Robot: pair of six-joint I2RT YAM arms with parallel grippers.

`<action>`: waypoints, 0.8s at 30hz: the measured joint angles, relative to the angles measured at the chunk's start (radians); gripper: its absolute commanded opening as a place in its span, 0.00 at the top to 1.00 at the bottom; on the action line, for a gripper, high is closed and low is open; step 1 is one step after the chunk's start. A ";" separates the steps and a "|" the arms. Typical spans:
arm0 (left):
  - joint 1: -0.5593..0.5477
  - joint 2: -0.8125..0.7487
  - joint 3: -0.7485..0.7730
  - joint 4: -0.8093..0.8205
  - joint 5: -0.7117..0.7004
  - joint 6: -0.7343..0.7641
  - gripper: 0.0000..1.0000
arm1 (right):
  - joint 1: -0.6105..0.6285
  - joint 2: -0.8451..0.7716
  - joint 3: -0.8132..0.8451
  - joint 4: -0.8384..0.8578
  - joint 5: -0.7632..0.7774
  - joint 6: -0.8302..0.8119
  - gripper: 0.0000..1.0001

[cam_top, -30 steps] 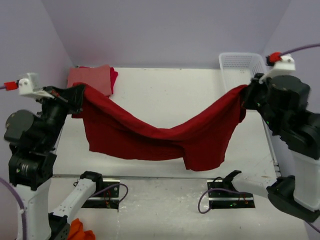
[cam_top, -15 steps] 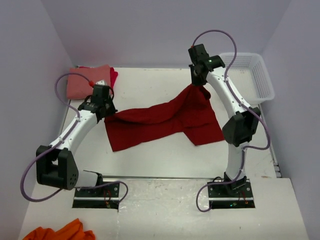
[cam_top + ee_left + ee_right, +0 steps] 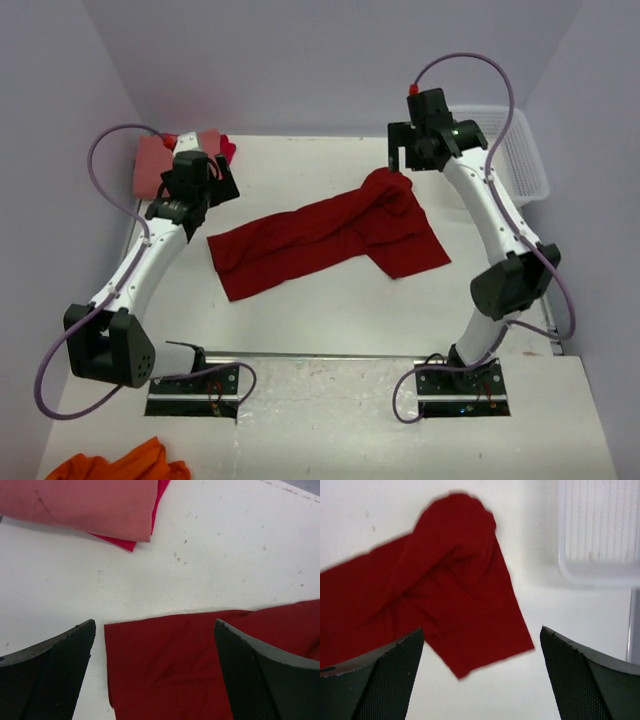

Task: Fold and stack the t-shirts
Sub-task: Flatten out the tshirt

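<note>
My left gripper should grab the near corner [image 3: 231,298] of the dark red t-shirt, the corner nearest to the orange cloth.
The dark red t-shirt [image 3: 330,235] lies loosely spread across the middle of the table, bunched at its far right end. My left gripper [image 3: 212,190] hovers open just above and behind its left corner [image 3: 175,665], holding nothing. Above the bunched right end [image 3: 445,580], my right gripper [image 3: 400,165] is also open and empty. A folded salmon-pink t-shirt [image 3: 155,165] sits at the back left, on top of a brighter red one [image 3: 228,150]. In the left wrist view, the pink shirt [image 3: 85,502] and the red edge under it [image 3: 120,541] lie beyond my left gripper [image 3: 154,625]. My right gripper [image 3: 481,630] frames the shirt's lower flap.
A white plastic basket [image 3: 520,150] stands at the back right corner, close to the right arm; its rim [image 3: 597,572] shows in the right wrist view. An orange cloth [image 3: 120,465] lies near the bottom left, in front of the arm bases. Purple walls enclose the table.
Both grippers have opened and let go of the dark red t-shirt, which has dropped onto the table. The two arms have moved well down toward the table.
</note>
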 measured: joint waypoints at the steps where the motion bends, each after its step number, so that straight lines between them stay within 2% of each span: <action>1: -0.009 -0.035 0.001 -0.018 -0.014 -0.001 0.00 | 0.000 -0.071 -0.078 0.023 -0.004 0.015 0.06; 6: -0.117 -0.201 -0.046 -0.123 -0.025 -0.046 0.00 | -0.005 -0.350 -0.380 0.023 -0.023 0.078 0.10; 12: -0.378 -0.319 -0.271 -0.229 -0.040 -0.216 0.07 | -0.014 -0.439 -0.597 0.080 -0.085 0.121 0.11; 15: -0.452 -0.356 -0.383 -0.282 -0.057 -0.331 0.08 | -0.014 -0.441 -0.630 0.084 -0.112 0.128 0.11; 16: -0.472 -0.367 -0.415 -0.300 -0.072 -0.376 0.14 | -0.014 -0.446 -0.631 0.086 -0.121 0.128 0.11; 18: -0.505 -0.377 -0.459 -0.343 -0.105 -0.456 0.15 | -0.014 -0.469 -0.631 0.097 -0.130 0.127 0.11; 21: -0.540 -0.359 -0.478 -0.397 -0.169 -0.553 0.14 | -0.014 -0.511 -0.631 0.109 -0.151 0.127 0.11; 24: -0.561 -0.278 -0.470 -0.418 -0.229 -0.624 0.13 | -0.014 -0.541 -0.631 0.115 -0.164 0.127 0.11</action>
